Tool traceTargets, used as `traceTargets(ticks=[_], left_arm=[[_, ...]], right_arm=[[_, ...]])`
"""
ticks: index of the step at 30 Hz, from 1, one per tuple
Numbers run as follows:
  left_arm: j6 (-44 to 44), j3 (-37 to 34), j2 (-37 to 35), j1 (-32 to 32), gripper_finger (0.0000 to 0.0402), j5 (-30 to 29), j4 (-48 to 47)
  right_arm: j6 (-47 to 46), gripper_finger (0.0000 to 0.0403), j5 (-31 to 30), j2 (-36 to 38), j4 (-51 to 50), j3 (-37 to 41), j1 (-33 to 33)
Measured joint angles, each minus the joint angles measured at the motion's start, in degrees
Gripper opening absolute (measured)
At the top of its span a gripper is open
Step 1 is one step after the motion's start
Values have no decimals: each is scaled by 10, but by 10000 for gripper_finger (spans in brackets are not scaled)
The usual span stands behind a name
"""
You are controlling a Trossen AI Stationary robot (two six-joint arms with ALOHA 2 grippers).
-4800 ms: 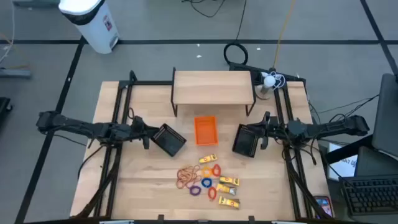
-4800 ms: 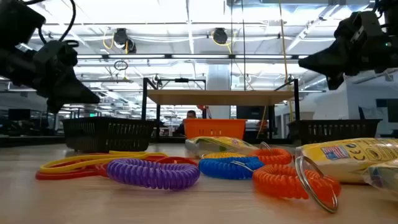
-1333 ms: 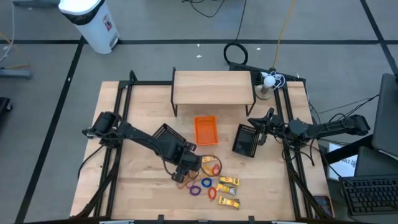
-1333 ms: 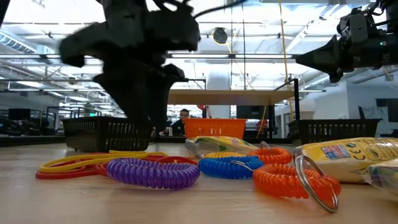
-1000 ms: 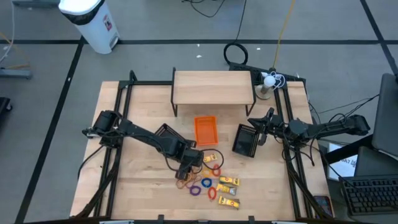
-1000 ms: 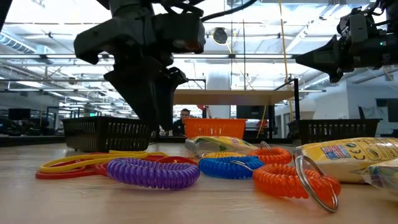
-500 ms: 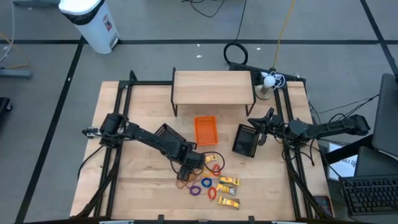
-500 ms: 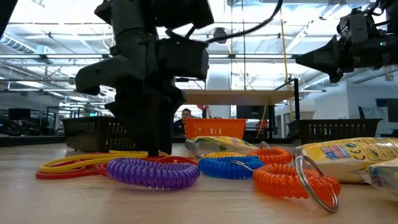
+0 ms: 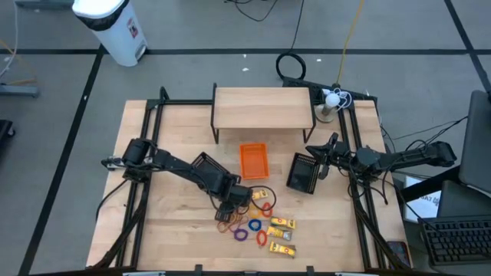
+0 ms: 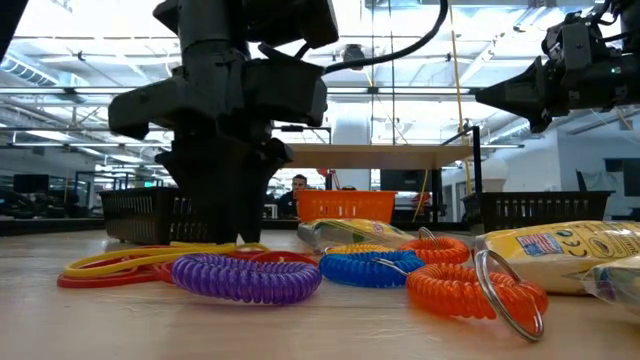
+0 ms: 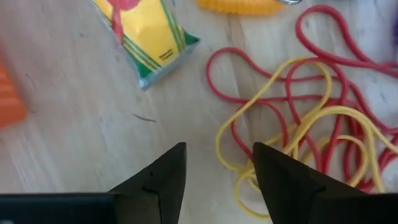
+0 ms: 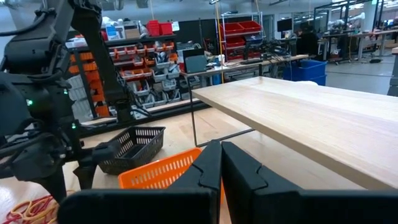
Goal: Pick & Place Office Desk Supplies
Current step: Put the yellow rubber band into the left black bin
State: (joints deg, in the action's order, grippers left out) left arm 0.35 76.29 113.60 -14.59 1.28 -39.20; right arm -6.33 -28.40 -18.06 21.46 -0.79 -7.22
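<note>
A red band runs next to the yellow loop at my finger, so next I move my left gripper off the tangle and pinch just the yellow loop's outer bend (image 11: 219,145).
The office desk supplies lie in a pile near the table's front middle: a tangle of red and yellow rubber bands (image 11: 298,124), purple (image 10: 245,277), blue (image 10: 372,268) and orange (image 10: 460,290) coiled rings, and yellow packets (image 9: 282,224). My left gripper (image 11: 217,155) points steeply down, open, at the tangle's left edge (image 9: 228,222), and one fingertip (image 11: 273,174) stands over a yellow loop. My right gripper (image 12: 221,163) is shut and level, above the right black mesh tray (image 9: 303,172). My left gripper reaches down at the left edge of the rubber-band tangle (image 10: 150,262), fingers apart. One finger overlaps a yellow loop (image 11: 245,186) in the wrist view. Whether it touches the band or the table, I cannot tell.
A small orange tray (image 9: 254,161) sits just beyond the pile. The left black mesh tray (image 9: 209,170) is partly under my left arm. A raised wooden shelf (image 9: 263,107) spans the table's far middle. Bare tabletop lies left of the pile (image 9: 176,222).
My left gripper has sunk toward the rubber bands and tipped a little steeper, its fingertips now down at the tangle's level in the low view. The supplies have not moved.
</note>
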Motion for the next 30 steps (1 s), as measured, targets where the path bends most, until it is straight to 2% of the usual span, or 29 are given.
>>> traceTargets(ticks=[9, 13, 22, 30], left_arm=[[4, 0, 0, 15, 105, 4, 3], [4, 0, 0, 15, 87, 8, 18], [8, 0, 0, 2, 79, 25, 28], [-5, 1, 4, 4, 79, -15, 29]], right_arm=[[0, 0, 0, 0, 1, 0, 0], [0, 0, 0, 0, 1, 0, 0], [0, 0, 0, 0, 1, 0, 0], [0, 0, 0, 0, 1, 0, 0]])
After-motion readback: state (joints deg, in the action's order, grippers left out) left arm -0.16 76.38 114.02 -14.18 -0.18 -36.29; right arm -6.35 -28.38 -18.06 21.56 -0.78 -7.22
